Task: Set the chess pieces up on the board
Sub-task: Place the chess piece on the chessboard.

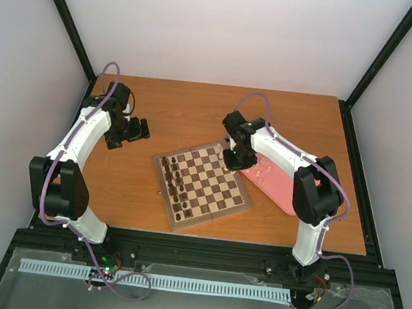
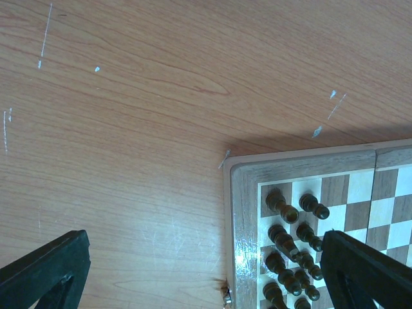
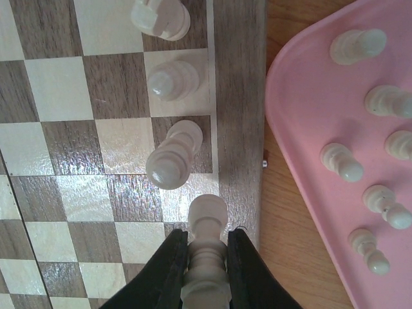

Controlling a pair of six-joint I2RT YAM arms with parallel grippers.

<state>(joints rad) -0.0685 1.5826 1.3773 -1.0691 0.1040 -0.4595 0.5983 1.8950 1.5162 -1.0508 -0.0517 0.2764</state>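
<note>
Next, I let go of the cream chess piece with my right gripper on the empty light square (image 1: 229, 176) (image 3: 190, 197) beside the nearest standing cream piece. The held piece is now over the cream side's back row.
The wooden checked board (image 1: 209, 199) lies mid-table, with dark pieces (image 1: 175, 188) along its left side. My right gripper (image 3: 206, 254) is shut on a cream chess piece (image 3: 207, 219), held over the board's right edge file (image 3: 238, 96). Three cream pieces (image 3: 172, 153) stand on that file beyond it. More cream pieces (image 3: 341, 161) lie in the pink tray (image 3: 302, 135). My left gripper (image 1: 129, 131) is open and empty over bare table, left of the board's far-left corner (image 2: 248, 168); dark pieces (image 2: 286, 212) show in its view.
The pink tray (image 1: 284, 195) lies right of the board, partly under my right arm. A small metal clasp (image 2: 226, 295) sticks out of the board's left edge. Black frame posts and white walls ring the table.
</note>
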